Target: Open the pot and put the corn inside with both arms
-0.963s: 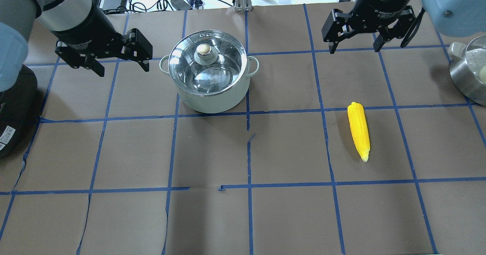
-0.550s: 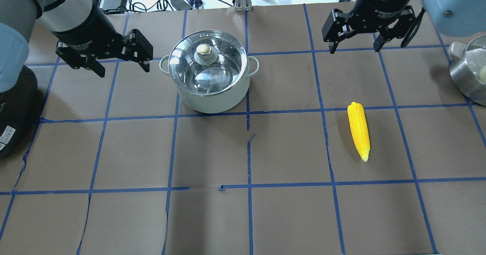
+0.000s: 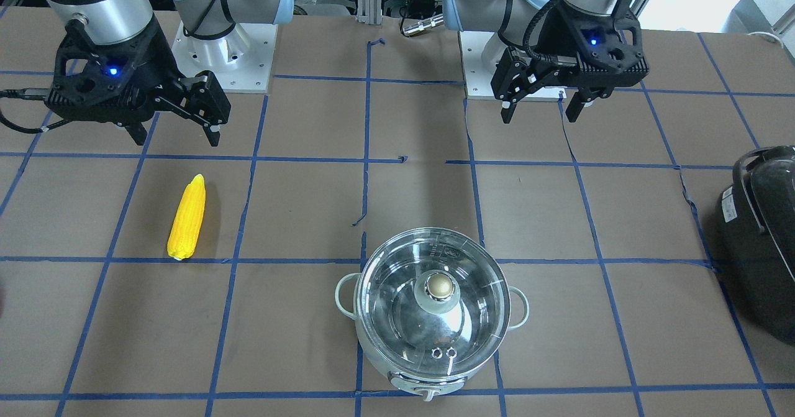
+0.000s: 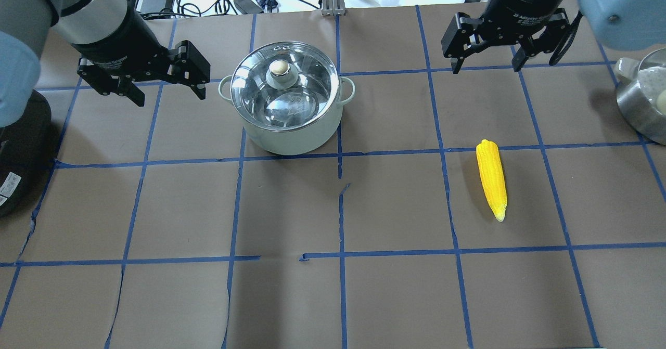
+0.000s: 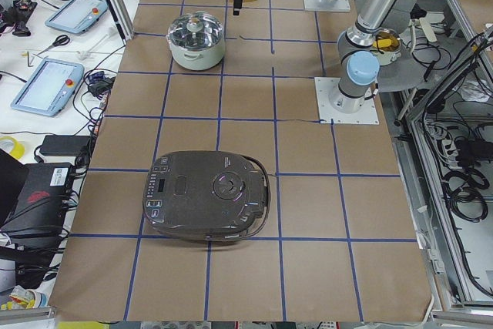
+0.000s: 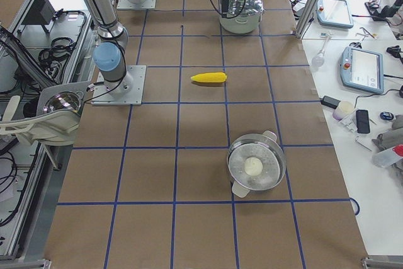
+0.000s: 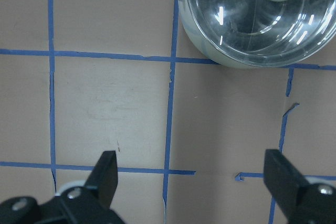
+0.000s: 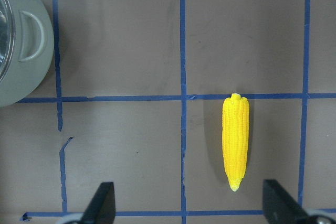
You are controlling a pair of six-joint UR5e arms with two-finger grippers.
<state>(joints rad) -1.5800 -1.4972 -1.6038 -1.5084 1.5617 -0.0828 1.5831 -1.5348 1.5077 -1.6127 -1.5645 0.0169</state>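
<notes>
The pot's glass lid must come off, so next my left gripper goes to the brass knob (image 3: 440, 286) on it and closes there.
The pot (image 4: 291, 140) stands at the far centre-left of the table, with its glass lid (image 4: 307, 86) on and the brass knob (image 4: 279, 68) on top. It also shows in the front view (image 3: 428, 384). The corn (image 4: 491, 178) lies flat on the right side, with its tip towards the robot; it also shows in the front view (image 3: 186, 218) and the right wrist view (image 8: 235, 140). My left gripper (image 4: 169, 95) hangs open and empty, left of the pot. My right gripper (image 4: 486, 69) hangs open and empty, beyond the corn.
A big black appliance (image 4: 15, 146) sits at the table's left edge. A steel pot with a white item inside (image 4: 642, 104) sits at the right edge. Cables and devices lie beyond the far edge.
</notes>
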